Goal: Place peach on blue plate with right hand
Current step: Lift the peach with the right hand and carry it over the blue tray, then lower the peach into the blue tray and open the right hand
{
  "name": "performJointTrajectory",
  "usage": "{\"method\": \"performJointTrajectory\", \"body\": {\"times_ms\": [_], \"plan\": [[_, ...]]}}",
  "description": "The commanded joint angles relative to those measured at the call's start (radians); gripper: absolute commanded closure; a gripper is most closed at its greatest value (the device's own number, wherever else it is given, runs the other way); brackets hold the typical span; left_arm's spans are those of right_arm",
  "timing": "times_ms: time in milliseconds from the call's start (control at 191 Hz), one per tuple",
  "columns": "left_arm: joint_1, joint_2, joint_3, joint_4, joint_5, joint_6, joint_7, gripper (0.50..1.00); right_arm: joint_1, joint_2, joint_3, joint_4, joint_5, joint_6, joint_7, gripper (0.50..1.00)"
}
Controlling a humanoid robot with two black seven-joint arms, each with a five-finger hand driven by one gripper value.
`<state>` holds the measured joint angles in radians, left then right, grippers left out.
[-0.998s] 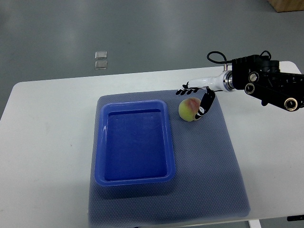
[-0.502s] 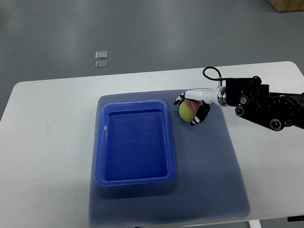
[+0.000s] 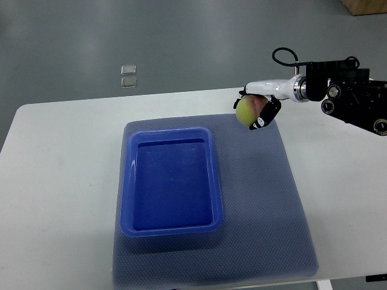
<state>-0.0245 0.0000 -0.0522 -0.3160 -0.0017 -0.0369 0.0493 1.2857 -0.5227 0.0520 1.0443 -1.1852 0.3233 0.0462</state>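
The peach will go down near the middle of the blue plate (image 3: 167, 174), slightly toward its far rim, as my right gripper lets go of it.
A yellow-green peach (image 3: 248, 111) with a pink blush hangs in the air over the far right part of the mat, with my right hand (image 3: 257, 110) shut on it. The arm comes in from the right edge. The blue plate (image 3: 128, 181), a deep rectangular tray, lies on the mat to the lower left of the peach and holds nothing. The peach's faint shadow falls on the mat below it. My left arm does not show.
A grey-blue mesh mat (image 3: 266, 205) covers the middle of the white table (image 3: 54, 181). Two small clear squares (image 3: 127, 75) lie on the floor beyond the table's far edge. A brown box corner (image 3: 366, 6) shows top right.
My right hand closed around the peach on the mat, then lifted it up and slightly back and right; it now hangs above the mat.
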Motion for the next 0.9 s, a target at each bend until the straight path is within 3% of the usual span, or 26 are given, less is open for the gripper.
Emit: {"method": "performJointTrajectory", "body": {"times_ms": [0,172,413,418,470,543,549,617,669,674,684,752,805,810,893], "plan": [[0.000,0.000,0.000,-0.002,0.000,0.000,0.001,0.500,0.100,-0.096,0.006,0.108,0.091,0.077,-0.003,1.000],[0.000,0.000,0.000,-0.002,0.000,0.000,0.001,0.500,0.236,-0.177,0.003,0.237,0.225,0.157,-0.012,1.000],[0.000,0.000,0.000,-0.002,0.000,0.000,0.000,0.500,0.277,-0.148,-0.006,0.252,0.240,0.145,-0.014,1.000],[0.000,0.000,-0.001,-0.002,-0.001,0.000,0.000,0.500,0.277,-0.107,-0.007,0.252,0.243,0.139,-0.016,1.000],[0.000,0.000,-0.001,-0.002,-0.001,0.000,0.000,0.500,0.277,-0.060,-0.014,0.247,0.245,0.120,-0.016,1.000],[0.000,0.000,-0.001,-0.002,-0.001,0.000,0.000,0.500,0.277,-0.043,-0.021,0.244,0.246,0.112,-0.016,1.000],[0.000,0.000,-0.001,-0.002,-0.001,0.000,0.000,0.500,0.277,0.010,-0.041,0.235,0.246,0.087,-0.014,1.000],[0.000,0.000,-0.001,-0.002,-0.001,0.000,0.000,0.500,0.277,0.088,-0.061,0.209,0.246,0.062,-0.014,1.000],[0.000,0.000,-0.001,-0.002,-0.001,0.000,0.000,0.500,0.277,0.089,-0.061,0.209,0.246,0.062,-0.014,1.000],[0.000,0.000,-0.001,-0.002,-0.001,0.000,0.000,0.500,0.276,0.154,-0.084,0.179,0.246,0.051,-0.014,1.000],[0.000,0.000,-0.001,-0.002,-0.001,0.000,0.000,0.500,0.274,0.170,-0.092,0.169,0.246,0.048,-0.014,1.000],[0.000,0.000,-0.001,-0.002,-0.001,0.002,0.000,0.500,0.262,0.254,-0.129,0.115,0.246,0.028,-0.014,1.000],[0.000,0.000,-0.001,-0.002,-0.001,0.002,0.000,0.500,0.262,0.254,-0.129,0.115,0.246,0.028,-0.014,1.000],[0.000,0.000,-0.001,-0.002,-0.001,0.000,0.000,0.500,0.241,0.324,-0.151,0.076,0.245,0.007,-0.016,1.000],[0.000,0.000,-0.001,-0.002,-0.001,0.000,0.000,0.500,0.195,0.415,-0.167,0.016,0.240,-0.012,-0.016,1.000]]}}
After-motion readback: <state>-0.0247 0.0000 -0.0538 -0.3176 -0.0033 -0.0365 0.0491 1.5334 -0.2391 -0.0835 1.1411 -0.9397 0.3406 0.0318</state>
